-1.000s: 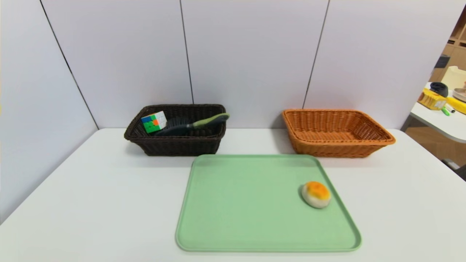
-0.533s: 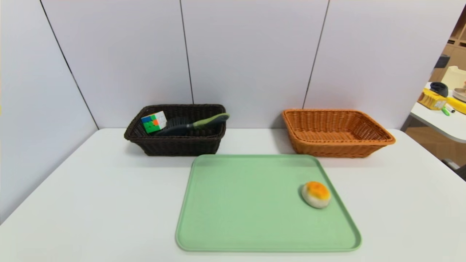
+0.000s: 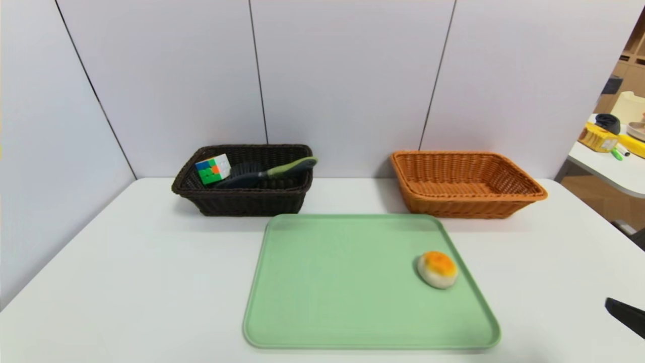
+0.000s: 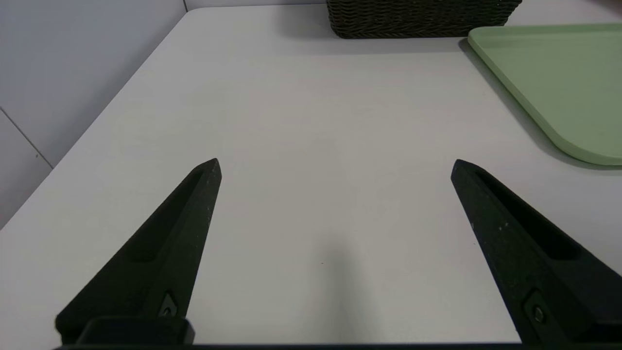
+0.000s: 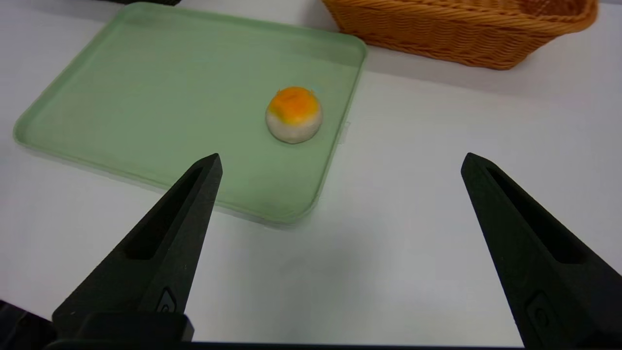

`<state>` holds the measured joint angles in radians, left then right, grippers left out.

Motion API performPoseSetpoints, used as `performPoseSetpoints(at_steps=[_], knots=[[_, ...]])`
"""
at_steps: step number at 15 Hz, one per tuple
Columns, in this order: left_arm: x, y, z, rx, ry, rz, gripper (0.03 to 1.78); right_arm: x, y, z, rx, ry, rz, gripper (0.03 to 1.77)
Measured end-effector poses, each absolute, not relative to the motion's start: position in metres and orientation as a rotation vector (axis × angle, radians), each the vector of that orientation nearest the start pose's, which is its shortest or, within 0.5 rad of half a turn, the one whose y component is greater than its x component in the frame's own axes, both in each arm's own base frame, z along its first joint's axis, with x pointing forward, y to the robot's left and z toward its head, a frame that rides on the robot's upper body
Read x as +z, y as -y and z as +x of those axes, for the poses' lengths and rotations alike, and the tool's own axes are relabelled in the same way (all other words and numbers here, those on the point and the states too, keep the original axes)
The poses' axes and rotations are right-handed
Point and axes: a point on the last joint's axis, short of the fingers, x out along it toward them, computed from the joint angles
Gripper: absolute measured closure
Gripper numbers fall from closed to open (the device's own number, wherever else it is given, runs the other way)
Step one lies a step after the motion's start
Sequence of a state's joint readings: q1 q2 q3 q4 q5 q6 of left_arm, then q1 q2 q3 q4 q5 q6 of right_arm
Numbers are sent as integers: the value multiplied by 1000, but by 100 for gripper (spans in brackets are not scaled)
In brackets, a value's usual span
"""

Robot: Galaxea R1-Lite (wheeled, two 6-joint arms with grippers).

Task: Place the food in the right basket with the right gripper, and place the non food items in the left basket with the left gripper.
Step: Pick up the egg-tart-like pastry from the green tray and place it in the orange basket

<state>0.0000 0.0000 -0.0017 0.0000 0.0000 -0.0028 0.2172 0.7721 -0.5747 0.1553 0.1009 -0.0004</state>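
Note:
The bun on the green tray is next for my right gripper, which should go to it and grip across the bun's middle (image 3: 439, 271) (image 5: 294, 116), squeezing its orange top.
The food, a small off-white bun (image 3: 437, 269) with an orange top, lies near the right edge of the green tray (image 3: 342, 282). In the right wrist view the bun (image 5: 294, 114) sits ahead of my right gripper (image 5: 341, 156), which hangs open and empty over the bare table off the tray's near right corner. One black fingertip (image 3: 624, 312) of it shows at the head view's right edge. The multicoloured cube (image 3: 213, 169) and the green-handled brush (image 3: 272, 174) rest inside the dark brown left basket (image 3: 242, 199). The orange-tan right basket (image 3: 466, 199) holds nothing. My left gripper (image 4: 336, 161) is open over the table left of the tray.
White wall panels (image 3: 342, 75) close off the table behind both baskets and along the left side. A second table with clutter (image 3: 612, 138) stands beyond the right edge. The tray's corner (image 4: 559, 73) and the dark basket (image 4: 418, 19) lie ahead of the left gripper.
A black fingertip of my right gripper has come into the head view at the lower right edge. The bun, cube, brush and baskets have not moved.

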Motion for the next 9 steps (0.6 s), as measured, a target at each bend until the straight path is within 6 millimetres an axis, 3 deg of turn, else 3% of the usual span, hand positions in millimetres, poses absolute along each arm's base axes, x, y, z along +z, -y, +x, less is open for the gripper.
performPoseSetpoints(at_steps=[5, 9], knots=[[76, 0, -23, 0, 2, -3, 12, 236, -49, 146, 410, -500, -53, 10], [76, 0, -23, 0, 2, -2, 12, 231, -81, 199, 470, -611, -91, 10]])
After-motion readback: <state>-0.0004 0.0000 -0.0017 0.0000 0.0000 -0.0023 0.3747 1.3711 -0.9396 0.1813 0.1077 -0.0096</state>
